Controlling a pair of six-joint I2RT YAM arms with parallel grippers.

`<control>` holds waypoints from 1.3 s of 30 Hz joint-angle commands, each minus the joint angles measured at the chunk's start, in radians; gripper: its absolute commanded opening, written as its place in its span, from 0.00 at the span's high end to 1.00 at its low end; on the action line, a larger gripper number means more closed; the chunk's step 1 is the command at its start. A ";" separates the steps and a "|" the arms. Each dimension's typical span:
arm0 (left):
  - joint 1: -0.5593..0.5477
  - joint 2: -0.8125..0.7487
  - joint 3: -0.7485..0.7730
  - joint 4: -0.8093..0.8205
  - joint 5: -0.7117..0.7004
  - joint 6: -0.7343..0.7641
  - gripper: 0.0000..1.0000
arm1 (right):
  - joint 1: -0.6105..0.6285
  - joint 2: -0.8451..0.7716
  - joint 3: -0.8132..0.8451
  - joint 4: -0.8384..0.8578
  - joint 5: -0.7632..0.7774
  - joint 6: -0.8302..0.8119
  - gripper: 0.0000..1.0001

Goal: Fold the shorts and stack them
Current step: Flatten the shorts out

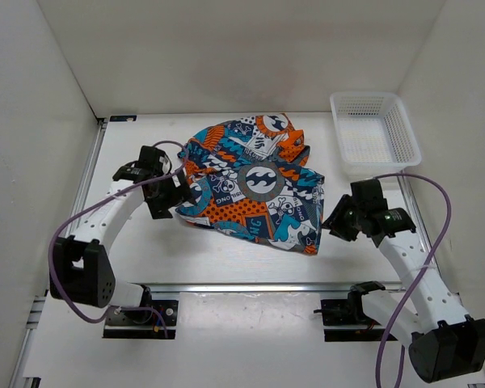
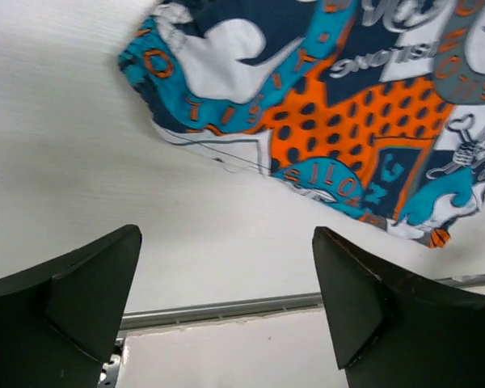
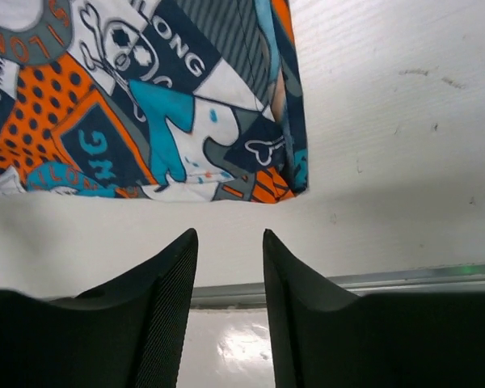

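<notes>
Next, my left gripper grabs the near waistband corner (image 1: 183, 214) (image 2: 162, 129) of the shorts, next to the orange dotted patch.
The shorts (image 1: 255, 184) lie spread on the table's middle, a patchwork of orange, teal, navy and white with a grey wave circle and skulls. My left gripper (image 1: 171, 200) hangs at their left edge, open and empty; its wrist view shows the shorts (image 2: 331, 105) beyond the spread fingers (image 2: 93, 291). My right gripper (image 1: 336, 220) is just off the shorts' near right corner, open with a narrow gap and empty. That corner of the shorts (image 3: 162, 105) shows above its fingers (image 3: 166, 291) in the right wrist view.
A white mesh basket (image 1: 375, 133) stands at the back right. A metal rail (image 1: 259, 286) runs along the near edge of the table, also in the left wrist view (image 2: 226, 309). White walls enclose the table on three sides.
</notes>
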State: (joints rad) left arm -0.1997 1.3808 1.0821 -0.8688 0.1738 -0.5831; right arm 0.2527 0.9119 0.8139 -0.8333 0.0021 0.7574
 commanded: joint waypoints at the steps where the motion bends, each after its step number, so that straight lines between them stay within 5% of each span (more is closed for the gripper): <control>1: 0.051 0.068 -0.028 0.056 0.006 0.032 0.00 | 0.000 -0.016 -0.076 0.052 -0.096 0.048 0.56; 3: 0.062 0.121 -0.016 0.082 0.029 0.052 0.00 | 0.000 -0.047 -0.134 0.065 -0.134 0.074 0.36; 5: 0.062 0.193 0.015 0.100 0.041 0.052 0.00 | 0.000 -0.059 -0.169 0.079 -0.157 0.092 0.28; 11: 0.051 0.380 0.110 0.134 0.050 0.061 0.00 | 0.000 -0.070 -0.254 0.146 -0.195 0.165 0.25; 12: 0.051 0.400 0.124 0.134 0.050 0.062 0.06 | 0.000 -0.070 -0.269 0.146 -0.195 0.180 0.25; 17: 0.039 0.454 0.160 0.134 0.050 0.062 0.90 | -0.009 -0.038 -0.338 0.245 -0.252 0.262 0.26; 30: 0.029 0.371 0.139 0.134 0.079 0.062 0.90 | -0.018 0.157 -0.371 0.486 -0.257 0.335 0.23; 34: 0.029 0.362 0.130 0.134 0.079 0.062 0.90 | -0.018 0.319 -0.351 0.582 -0.244 0.333 0.33; 36: 0.029 0.362 0.130 0.134 0.079 0.062 0.90 | -0.018 0.393 -0.314 0.597 -0.216 0.333 0.48; 37: 0.029 0.362 0.130 0.134 0.079 0.062 0.90 | -0.018 0.413 -0.296 0.597 -0.200 0.333 0.56; 38: 0.029 0.362 0.140 0.134 0.079 0.062 0.90 | -0.018 0.429 -0.270 0.579 -0.177 0.333 0.80; 39: 0.029 0.362 0.141 0.134 0.079 0.062 0.90 | -0.018 0.449 -0.237 0.554 -0.151 0.318 0.90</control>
State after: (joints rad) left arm -0.1661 1.8061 1.2125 -0.7502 0.2283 -0.5282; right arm 0.2375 1.3197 0.5121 -0.2852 -0.2401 1.0904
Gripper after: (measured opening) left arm 0.189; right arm 0.162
